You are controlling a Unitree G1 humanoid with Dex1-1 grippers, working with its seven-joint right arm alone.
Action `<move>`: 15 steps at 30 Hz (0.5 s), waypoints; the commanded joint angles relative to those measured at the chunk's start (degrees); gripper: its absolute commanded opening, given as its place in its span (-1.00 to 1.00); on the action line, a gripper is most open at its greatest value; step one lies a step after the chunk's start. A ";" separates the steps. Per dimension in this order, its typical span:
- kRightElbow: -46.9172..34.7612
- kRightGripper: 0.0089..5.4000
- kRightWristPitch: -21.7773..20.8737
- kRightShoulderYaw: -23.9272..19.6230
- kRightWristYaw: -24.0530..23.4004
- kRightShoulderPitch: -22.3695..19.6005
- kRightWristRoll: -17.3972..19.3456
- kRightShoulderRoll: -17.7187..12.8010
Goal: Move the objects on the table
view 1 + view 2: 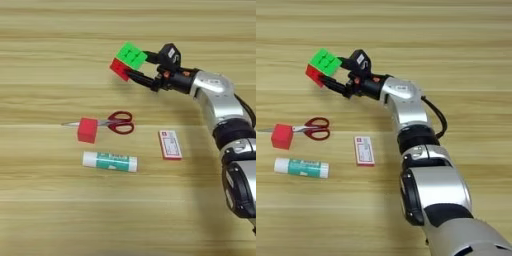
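Note:
My right gripper is going to let go of the puzzle cube on the table (pixel 140 141), between the red handles of the scissors and the red-and-white card.
My right gripper (pixel 138 67) is shut on the puzzle cube (pixel 128 60), which shows a green top and a red side and hangs tilted just above the table (pixel 50 210) at the upper middle. One black finger runs above the cube and one below it. Lower left, the small red cube (pixel 87 130) sits over the blades of the red-handled scissors (pixel 118 122). The white-and-green glue stick (pixel 110 161) lies flat below them. The red-and-white card (pixel 170 144) lies to the right of the glue stick. In the right eye view the puzzle cube (pixel 322 66) is at upper left.
My silver forearm (pixel 406 107) stretches from the lower right up across the table toward the puzzle cube, passing to the right of the card (pixel 364 150).

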 commanded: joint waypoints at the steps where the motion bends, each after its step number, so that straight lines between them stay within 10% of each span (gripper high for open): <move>1: -5.37 0.23 -1.10 0.28 1.68 -2.68 2.01 -2.55; 15: -11.33 0.23 -0.12 3.57 14.14 3.28 3.36 -6.83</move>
